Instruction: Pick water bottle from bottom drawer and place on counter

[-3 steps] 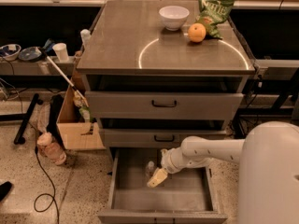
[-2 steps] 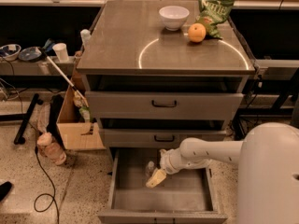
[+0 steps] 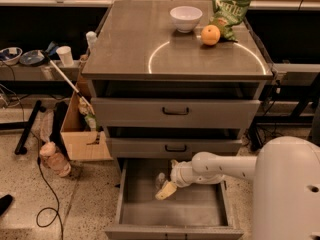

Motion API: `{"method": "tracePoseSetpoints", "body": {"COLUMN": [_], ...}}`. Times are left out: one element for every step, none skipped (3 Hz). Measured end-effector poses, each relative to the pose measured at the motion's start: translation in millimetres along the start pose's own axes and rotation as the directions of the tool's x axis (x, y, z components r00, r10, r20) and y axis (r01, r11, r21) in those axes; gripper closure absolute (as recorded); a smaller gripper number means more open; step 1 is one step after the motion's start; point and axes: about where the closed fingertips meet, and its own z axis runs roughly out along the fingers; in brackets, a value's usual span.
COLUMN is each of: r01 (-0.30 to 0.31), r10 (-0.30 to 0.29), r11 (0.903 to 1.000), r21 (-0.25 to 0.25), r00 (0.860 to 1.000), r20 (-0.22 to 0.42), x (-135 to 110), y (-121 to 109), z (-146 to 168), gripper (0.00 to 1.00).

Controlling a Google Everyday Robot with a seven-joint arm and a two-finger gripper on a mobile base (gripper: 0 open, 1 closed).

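Note:
Next, I close my gripper on the water bottle's body (image 3: 160, 182) inside the bottom drawer.
The bottom drawer (image 3: 131, 194) is pulled out, showing its plain grey floor. My white arm reaches into it from the right, and my gripper (image 3: 165, 190) hangs low over the middle of the drawer. A small clear water bottle (image 3: 160, 178) stands just behind the gripper's tip and touches or nearly touches it. The gripper is open and does not hold it. Above the closed upper drawers, the counter (image 3: 130, 44) is a flat grey top marked with a bright circular arc.
On the counter's far side are a white bowl (image 3: 185, 18), an orange (image 3: 210, 34) and a green chip bag (image 3: 229, 11). The two upper drawers (image 3: 175, 112) are closed. A cardboard box (image 3: 80, 134), a cable and a pinkish bottle (image 3: 54, 159) lie on the floor to the left.
The gripper has edged very slightly left inside the drawer. Nothing else has moved.

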Motion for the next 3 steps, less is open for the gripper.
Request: {"method": "tracePoseSetpoints", "body": {"r01": [-0.006, -0.014, -0.020], "r10": [0.005, 0.014, 0.020], "r11": [0.9999, 0.9997, 0.9996], "r21": [0.015, 0.022, 0.018], "r00": [1.000, 1.000, 1.000], "r20": [0.008, 0.015, 0.007], "x": [2.4, 5.0, 9.0], "y": [-7.7, -11.6, -13.7], "z": [13.1, 24.9, 39.7], "gripper": [0.00, 0.00, 0.00]}}
